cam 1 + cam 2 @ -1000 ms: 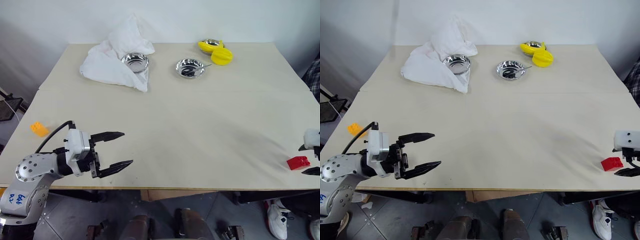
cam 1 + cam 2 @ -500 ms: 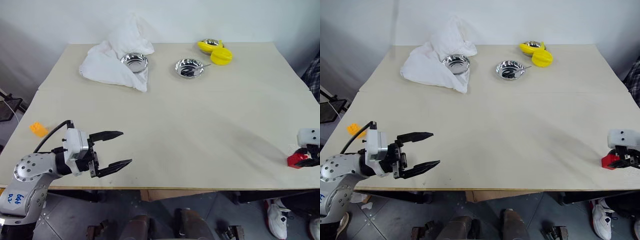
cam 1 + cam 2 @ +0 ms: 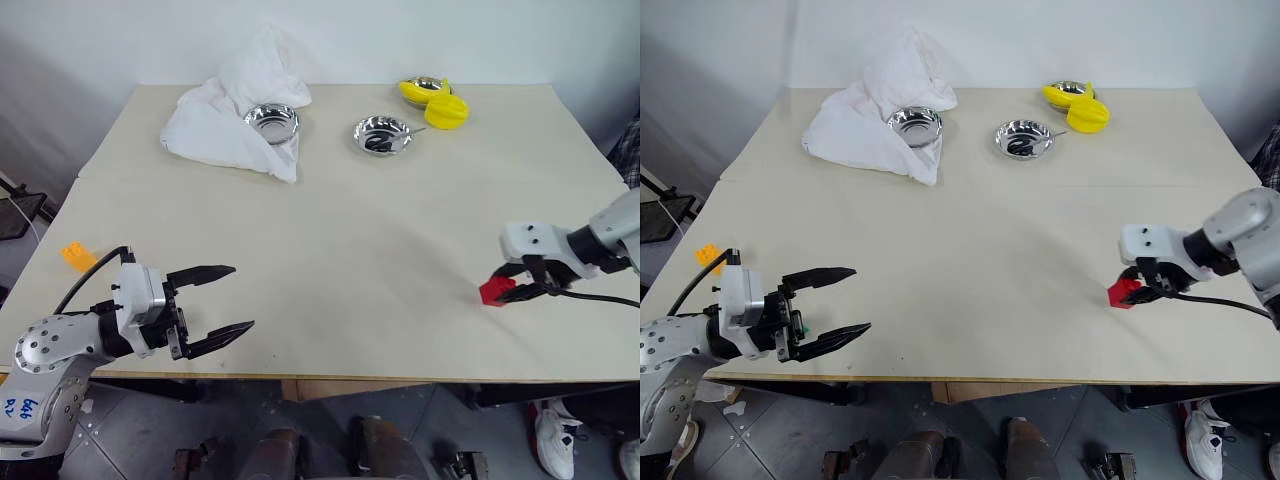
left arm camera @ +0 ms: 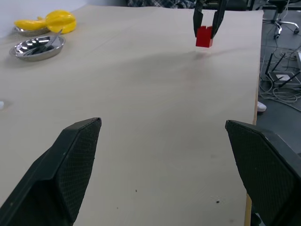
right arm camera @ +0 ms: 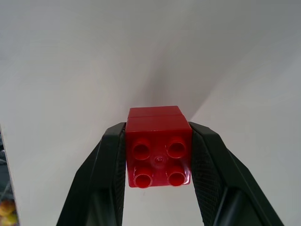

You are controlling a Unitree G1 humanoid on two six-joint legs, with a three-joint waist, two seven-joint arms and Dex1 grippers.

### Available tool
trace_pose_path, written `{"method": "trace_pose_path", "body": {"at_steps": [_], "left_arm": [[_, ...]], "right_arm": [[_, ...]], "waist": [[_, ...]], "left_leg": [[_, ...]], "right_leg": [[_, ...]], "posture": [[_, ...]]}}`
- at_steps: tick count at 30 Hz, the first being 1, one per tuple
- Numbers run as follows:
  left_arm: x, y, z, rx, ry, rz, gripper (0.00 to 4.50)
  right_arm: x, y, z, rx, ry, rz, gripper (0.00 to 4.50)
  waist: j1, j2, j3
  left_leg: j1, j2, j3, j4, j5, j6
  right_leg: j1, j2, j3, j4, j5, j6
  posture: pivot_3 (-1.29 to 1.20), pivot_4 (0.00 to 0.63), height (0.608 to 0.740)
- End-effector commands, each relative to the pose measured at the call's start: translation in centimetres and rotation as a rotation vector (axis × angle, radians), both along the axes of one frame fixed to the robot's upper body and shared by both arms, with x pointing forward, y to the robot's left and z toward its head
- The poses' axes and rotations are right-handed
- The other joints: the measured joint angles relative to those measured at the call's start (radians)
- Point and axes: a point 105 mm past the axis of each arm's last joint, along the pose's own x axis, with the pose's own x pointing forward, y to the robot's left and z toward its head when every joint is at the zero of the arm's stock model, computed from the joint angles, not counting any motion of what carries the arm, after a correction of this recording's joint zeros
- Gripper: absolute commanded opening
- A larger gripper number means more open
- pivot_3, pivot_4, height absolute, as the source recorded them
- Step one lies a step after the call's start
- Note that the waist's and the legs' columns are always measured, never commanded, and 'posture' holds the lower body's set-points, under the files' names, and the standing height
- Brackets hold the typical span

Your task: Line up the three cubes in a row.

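I need to set the red cube with my right gripper on the table's bare front half, straight before the yellow pieces (image 3: pixel 430 282).
My right gripper (image 3: pixel 507 290) is shut on the red cube (image 3: pixel 494 292), holding it just above the right part of the table (image 3: pixel 350 230). In the right wrist view the cube (image 5: pixel 158 146) sits between both fingers, studs facing the camera. The orange cube (image 3: pixel 77 257) lies at the table's left edge, to the left of and behind my left arm. My left gripper (image 3: pixel 242 296) is open and holds nothing, hovering level over the front left of the table. From the left wrist view the red cube (image 4: pixel 204 36) hangs far ahead.
A white cloth (image 3: pixel 225 115) lies at the back left, with a steel bowl (image 3: pixel 272 122) against it. A second steel bowl (image 3: pixel 381 133) stands at the back centre. Yellow plastic pieces (image 3: pixel 437 103) rest on a third bowl behind it.
My right gripper shut on the red cube at the table's right edge, lifted it and carried it leftwards over the table. The left gripper has stayed open, about where it was.
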Motion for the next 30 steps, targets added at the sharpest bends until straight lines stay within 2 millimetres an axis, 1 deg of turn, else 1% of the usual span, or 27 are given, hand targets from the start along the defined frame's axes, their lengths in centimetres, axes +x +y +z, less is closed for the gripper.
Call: {"method": "trace_pose_path", "body": {"at_steps": [1, 4, 7, 13, 15, 18, 21, 27, 30], "left_arm": [[-0.4, 0.6, 0.1, 0.009, -0.017, 0.002, 4.50], [-0.8, 0.6, -0.2, 0.009, 0.004, -0.027, 4.50], [-0.8, 0.5, -0.5, 0.009, 0.009, -0.041, 4.50], [-0.6, 0.3, -0.8, 0.007, 0.010, -0.040, 4.50], [-0.5, 0.3, -0.9, 0.005, 0.010, -0.038, 4.50], [-0.6, 0.0, -1.1, 0.002, 0.011, -0.039, 4.50], [-0.6, -0.2, -1.2, 0.000, 0.011, -0.041, 4.50], [-0.6, -0.1, -1.1, 0.005, 0.011, -0.041, 4.50], [-0.5, -0.2, -1.0, 0.007, 0.009, -0.042, 4.50]], "right_arm": [[-0.3, 2.1, 0.5, -0.018, 0.026, 0.088, 1.49], [0.2, 3.8, 0.5, -0.037, -0.012, 0.139, 1.49], [0.9, 5.0, 0.2, -0.062, -0.050, 0.178, 1.49], [1.8, 6.7, -0.2, -0.070, -0.082, 0.214, 1.49], [1.9, 7.0, -0.4, -0.068, -0.081, 0.214, 1.49], [2.3, 6.8, -1.3, -0.098, -0.071, 0.193, 1.49], [2.6, 7.2, -1.4, -0.085, -0.080, 0.188, 1.49], [2.5, 7.5, -2.0, -0.095, -0.076, 0.186, 1.49], [2.5, 8.2, -2.2, -0.077, -0.080, 0.185, 1.49]], "waist": [[-0.001, 0.000, 0.000], [-0.002, 0.000, 0.000], [0.000, 0.000, 0.000], [0.000, 0.000, 0.000], [-0.002, 0.000, 0.000], [-0.003, -0.001, 0.000], [-0.004, -0.003, -0.002], [-0.006, -0.005, -0.003], [-0.006, -0.007, -0.004]], "left_leg": [[0.000, 0.000, 0.000, 0.000, 0.000, 0.000], [-0.005, 0.000, 0.000, 0.001, 0.000, 0.000], [-0.012, 0.000, 0.000, 0.003, 0.000, 0.000], [-0.013, 0.000, -0.001, 0.003, 0.000, 0.000], [-0.012, 0.000, -0.001, 0.003, 0.000, 0.000], [-0.012, 0.000, -0.001, 0.003, 0.000, 0.000], [-0.011, 0.000, -0.001, 0.004, 0.000, -0.001], [-0.009, 0.000, -0.001, 0.005, 0.001, -0.001], [-0.008, 0.000, -0.001, 0.005, 0.001, -0.001]], "right_leg": [[-0.001, 0.000, 0.000, 0.000, 0.000, 0.000], [-0.005, 0.000, 0.000, 0.002, 0.000, 0.000], [-0.012, 0.000, -0.001, 0.003, 0.000, 0.001], [-0.012, 0.000, -0.002, 0.003, 0.001, 0.001], [-0.012, 0.000, -0.002, 0.003, 0.001, 0.001], [-0.012, 0.000, -0.003, 0.004, 0.001, 0.001], [-0.011, 0.000, -0.003, 0.004, 0.001, 0.001], [-0.008, 0.000, -0.002, 0.005, 0.001, 0.001], [-0.009, 0.000, -0.002, 0.007, 0.001, 0.001]], "posture": [[0.00, 0.150, 0.740], [0.00, 0.150, 0.740], [0.00, 0.150, 0.740], [0.00, 0.150, 0.740], [0.00, 0.150, 0.740], [0.00, 0.150, 0.740], [0.00, 0.150, 0.740], [0.00, 0.150, 0.740], [0.00, 0.150, 0.740]]}}
